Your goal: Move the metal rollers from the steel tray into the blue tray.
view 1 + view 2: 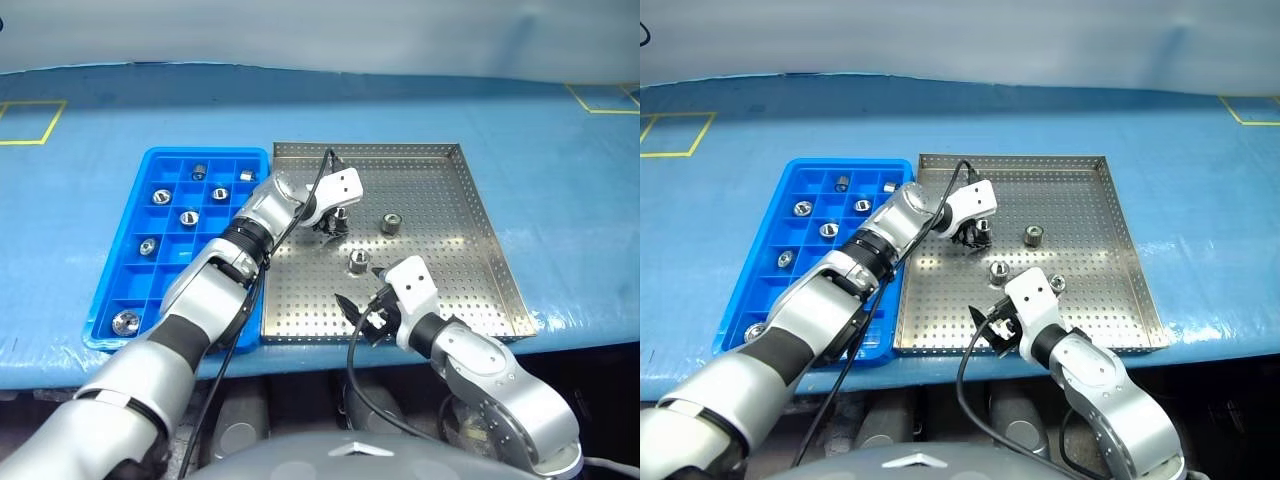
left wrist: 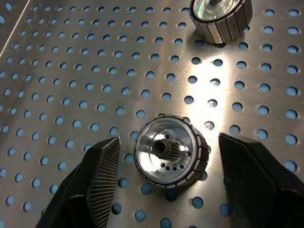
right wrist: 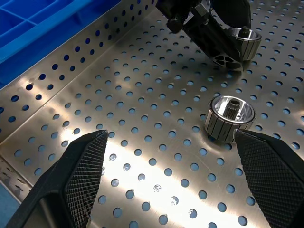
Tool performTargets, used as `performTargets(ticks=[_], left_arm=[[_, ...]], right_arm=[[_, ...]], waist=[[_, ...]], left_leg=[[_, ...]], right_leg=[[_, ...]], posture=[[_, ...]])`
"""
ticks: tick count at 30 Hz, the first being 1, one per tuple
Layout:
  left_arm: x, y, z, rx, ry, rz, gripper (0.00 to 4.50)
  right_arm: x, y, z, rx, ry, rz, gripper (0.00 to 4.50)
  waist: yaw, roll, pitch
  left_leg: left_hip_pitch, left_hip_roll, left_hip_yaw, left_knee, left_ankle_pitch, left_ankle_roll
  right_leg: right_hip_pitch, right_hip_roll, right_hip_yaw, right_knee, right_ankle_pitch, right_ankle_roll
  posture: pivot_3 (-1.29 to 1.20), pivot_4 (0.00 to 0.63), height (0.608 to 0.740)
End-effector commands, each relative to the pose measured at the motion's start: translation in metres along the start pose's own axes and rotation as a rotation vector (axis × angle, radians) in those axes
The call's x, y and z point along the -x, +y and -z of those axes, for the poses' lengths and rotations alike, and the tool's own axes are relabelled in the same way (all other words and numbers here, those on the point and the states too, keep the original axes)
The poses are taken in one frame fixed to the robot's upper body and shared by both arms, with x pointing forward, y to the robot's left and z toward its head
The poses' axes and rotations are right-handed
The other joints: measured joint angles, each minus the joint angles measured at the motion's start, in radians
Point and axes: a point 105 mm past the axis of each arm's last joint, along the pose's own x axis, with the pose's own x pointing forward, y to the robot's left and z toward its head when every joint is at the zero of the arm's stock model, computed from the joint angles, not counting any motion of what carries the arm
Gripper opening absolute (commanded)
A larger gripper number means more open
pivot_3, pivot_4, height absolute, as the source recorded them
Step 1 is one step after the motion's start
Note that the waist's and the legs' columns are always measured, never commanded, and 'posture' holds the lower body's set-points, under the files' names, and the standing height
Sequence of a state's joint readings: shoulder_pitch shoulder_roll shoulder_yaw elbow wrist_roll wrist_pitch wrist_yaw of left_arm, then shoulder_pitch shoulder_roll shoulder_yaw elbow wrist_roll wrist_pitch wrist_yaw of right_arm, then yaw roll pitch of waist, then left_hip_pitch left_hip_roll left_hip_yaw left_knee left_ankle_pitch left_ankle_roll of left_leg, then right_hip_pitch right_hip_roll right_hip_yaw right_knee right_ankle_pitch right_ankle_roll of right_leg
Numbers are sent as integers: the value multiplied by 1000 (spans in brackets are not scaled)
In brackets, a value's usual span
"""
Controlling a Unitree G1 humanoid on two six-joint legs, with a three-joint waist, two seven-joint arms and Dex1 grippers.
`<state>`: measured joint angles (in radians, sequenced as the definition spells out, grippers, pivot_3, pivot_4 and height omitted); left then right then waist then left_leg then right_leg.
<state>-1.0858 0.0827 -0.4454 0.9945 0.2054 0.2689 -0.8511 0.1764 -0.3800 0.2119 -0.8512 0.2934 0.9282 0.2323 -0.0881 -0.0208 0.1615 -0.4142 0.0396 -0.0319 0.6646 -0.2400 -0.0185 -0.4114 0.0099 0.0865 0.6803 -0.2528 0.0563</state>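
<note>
The back metal roller (image 1: pixel 391 224) stands clear of my left gripper in the steel tray. My right gripper should close on its sides next.
The steel tray (image 1: pixel 450 200) lies mid-table and holds several metal rollers, among them one (image 1: pixel 391 224) toward the back and one (image 1: pixel 358 262) in the middle. My left gripper (image 1: pixel 333 222) is low over the tray with its jaws either side of a roller (image 2: pixel 171 156), a small gap showing on each side. A second roller (image 2: pixel 219 16) lies just beyond it. My right gripper (image 1: pixel 362 315) hangs open above the tray's front part, and a roller (image 3: pixel 230 116) lies ahead of it. The blue tray (image 1: pixel 205 152), left of the steel one, has several rollers in its compartments.
Both trays rest on a blue-covered table whose front edge (image 1: pixel 560 345) runs just before the steel tray. Yellow tape marks (image 1: pixel 30 122) sit at the far corners. A black cable (image 1: pixel 322 170) loops over the left wrist.
</note>
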Motion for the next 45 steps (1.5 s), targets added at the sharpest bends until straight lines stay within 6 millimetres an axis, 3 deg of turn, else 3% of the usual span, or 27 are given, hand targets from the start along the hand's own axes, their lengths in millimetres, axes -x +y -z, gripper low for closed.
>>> performTargets(ticks=[1, 5, 10, 13, 15, 18, 24, 32, 45], left_arm=[[15, 16, -24, -26, -81, -46, 1887], [37, 30, -36, -17, -170, -84, 1869], [83, 32, -44, -56, -299, -87, 1869], [124, 24, -29, -131, -312, -91, 1869], [141, 17, -19, -158, -293, -99, 1869], [166, 3, 10, -183, -210, -101, 1869], [207, -22, 71, -151, -6, -105, 1869], [231, -33, 106, -94, 190, -99, 1869], [228, -48, 136, -64, 352, -12, 1869]], right_arm=[[1, 5, -12, 19, -48, -13, 4500], [-2, 7, -14, 28, -52, -33, 4500], [-14, 12, -25, 38, -84, -64, 4500], [-31, 27, -38, 52, -118, -141, 4500], [-37, 38, -45, 68, -132, -200, 4500], [-44, 53, -51, 91, -147, -277, 4500], [-46, 63, -51, 111, -144, -340, 4500], [-48, 70, -51, 121, -142, -391, 4500], [-50, 69, -51, 100, -156, -365, 4500]], waist=[[0, 0, 0], [0, 0, 0], [4, 1, 0], [-1, 1, 0], [8, 1, 0], [24, 2, 0], [58, 1, 1], [87, 1, 1], [80, 1, 1]], left_leg=[[0, 0, 0, 0, 0, 0], [0, 0, 0, 0, 0, 0], [1, 1, 0, -2, 0, 0], [2, 2, 1, -4, 0, -1], [2, 3, 1, -4, 1, -1], [1, 3, 0, -4, 1, -1], [0, 3, 0, -3, 1, -1], [2, 4, -1, -2, 1, -2], [1, 5, 0, -4, 1, -2]], right_leg=[[0, 0, 0, 0, 0, 0], [0, 0, 0, 0, 0, 0], [-1, 0, 1, 0, 0, -1], [-1, 1, 1, 1, 2, -5], [-2, 2, 1, 2, 2, -6], [-2, 2, -1, 2, 1, -7], [-2, -1, -3, 0, 1, -7], [-1, 0, -6, 1, -3, -6], [-3, 0, -7, 1, -3, -6]], posture=[[-102, 150, 740], [-75, 150, 740], [-26, 150, 740], [1, 150, 740], [35, 150, 740], [54, 150, 740], [90, 150, 740], [111, 150, 740], [84, 150, 740]])
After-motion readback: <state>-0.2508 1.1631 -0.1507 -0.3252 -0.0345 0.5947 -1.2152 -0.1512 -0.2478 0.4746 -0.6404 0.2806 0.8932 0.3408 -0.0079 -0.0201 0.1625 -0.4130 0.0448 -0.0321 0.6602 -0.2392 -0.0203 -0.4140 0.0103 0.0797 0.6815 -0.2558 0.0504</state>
